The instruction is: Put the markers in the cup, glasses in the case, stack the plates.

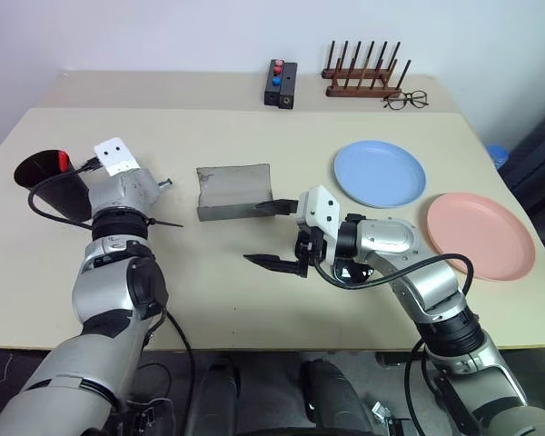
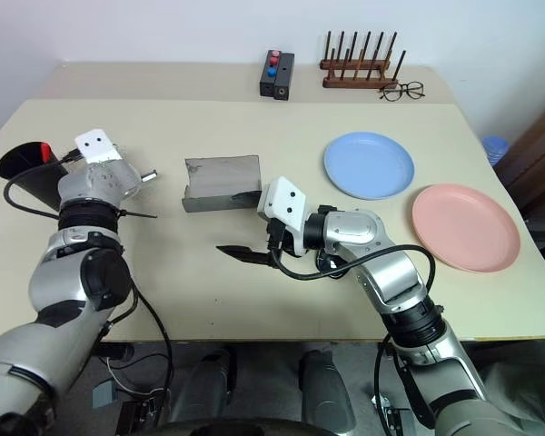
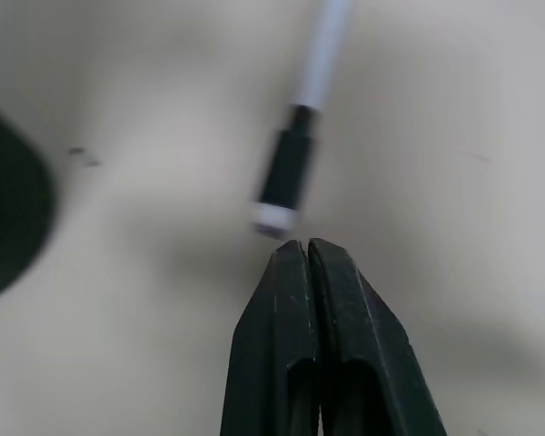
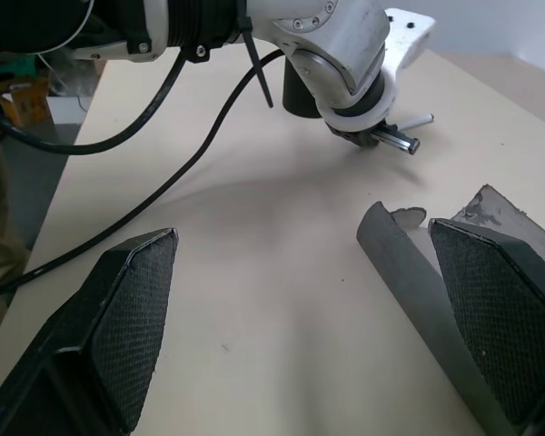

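The left gripper's shut fingers stop short of the marker's white end, so the robot should open them, reach farther forward and close around its black cap (image 3: 288, 168) before lifting.
My left gripper (image 3: 302, 245) is shut, its fingers pressed together with nothing between them. A white-barrelled marker (image 3: 295, 136) with a black cap lies on the table just past its tips, and the marker's end (image 1: 163, 183) shows beside the left wrist. The dark cup (image 1: 50, 177) stands at the table's left with a red-capped marker (image 1: 64, 161) inside it. The grey case (image 1: 234, 193) lies open mid-table. My right gripper (image 1: 254, 233) hangs wide open and empty just in front of the case. Dark glasses (image 1: 352, 271) lie partly hidden under my right forearm. The blue plate (image 1: 380, 173) and the pink plate (image 1: 480, 234) lie side by side on the right.
A wooden rack (image 1: 363, 77), thin wire-rimmed spectacles (image 1: 406, 99) and a black box (image 1: 280, 84) with red and blue buttons sit along the far edge. Bare tabletop (image 1: 209, 282) lies between my arms.
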Action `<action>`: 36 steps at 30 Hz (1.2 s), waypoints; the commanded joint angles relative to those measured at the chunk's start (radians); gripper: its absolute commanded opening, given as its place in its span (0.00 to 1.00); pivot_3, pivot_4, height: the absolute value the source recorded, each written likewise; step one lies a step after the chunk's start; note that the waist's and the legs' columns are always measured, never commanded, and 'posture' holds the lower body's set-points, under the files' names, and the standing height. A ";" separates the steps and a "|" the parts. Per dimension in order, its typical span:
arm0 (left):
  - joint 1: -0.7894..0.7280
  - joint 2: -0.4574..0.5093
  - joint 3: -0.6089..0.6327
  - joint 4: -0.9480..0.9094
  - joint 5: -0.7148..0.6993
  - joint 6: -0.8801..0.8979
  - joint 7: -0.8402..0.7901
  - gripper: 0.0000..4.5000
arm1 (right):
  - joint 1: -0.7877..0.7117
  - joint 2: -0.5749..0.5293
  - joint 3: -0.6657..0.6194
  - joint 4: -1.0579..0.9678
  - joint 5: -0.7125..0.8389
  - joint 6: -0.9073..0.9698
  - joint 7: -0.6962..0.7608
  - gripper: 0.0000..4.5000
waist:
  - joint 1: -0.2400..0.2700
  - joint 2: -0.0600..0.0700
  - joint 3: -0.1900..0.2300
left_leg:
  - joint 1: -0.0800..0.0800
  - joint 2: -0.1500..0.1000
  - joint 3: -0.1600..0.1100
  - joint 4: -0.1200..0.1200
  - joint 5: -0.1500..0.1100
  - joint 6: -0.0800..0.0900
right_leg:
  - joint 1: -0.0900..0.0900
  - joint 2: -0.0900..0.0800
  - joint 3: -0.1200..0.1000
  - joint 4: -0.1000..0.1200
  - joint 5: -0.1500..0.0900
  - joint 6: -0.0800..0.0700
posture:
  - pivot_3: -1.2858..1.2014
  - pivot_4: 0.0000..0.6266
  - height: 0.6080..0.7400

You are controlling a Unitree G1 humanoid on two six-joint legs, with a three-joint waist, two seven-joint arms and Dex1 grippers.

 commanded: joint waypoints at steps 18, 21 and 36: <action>-0.059 0.119 -0.080 0.152 0.068 -0.136 -0.091 0.76 | 0.009 0.023 0.013 -0.003 -0.028 -0.049 -0.014 1.00 | 0.002 0.000 0.000 | 0.000 0.000 0.000 0.000 0.000 0.000 | 0.000 0.000 0.000 0.000 0.000 0.000 | 0.52 0.24 0.99; -0.070 0.125 -0.071 0.197 0.055 -0.167 -0.139 0.76 | 0.010 0.025 0.014 -0.005 -0.029 -0.047 -0.016 1.00 | 0.000 0.000 0.000 | 0.000 0.000 0.000 0.000 0.000 0.000 | 0.000 0.000 0.000 0.000 0.000 0.000 | 0.52 0.24 0.99; -0.069 0.117 -0.075 0.237 0.042 -0.185 -0.196 0.01 | 0.003 0.025 0.015 0.000 -0.032 -0.050 -0.016 1.00 | -0.002 0.000 0.000 | 0.000 0.000 0.000 -0.001 0.000 0.000 | 0.000 0.000 0.000 0.000 0.000 0.000 | 0.52 0.24 0.99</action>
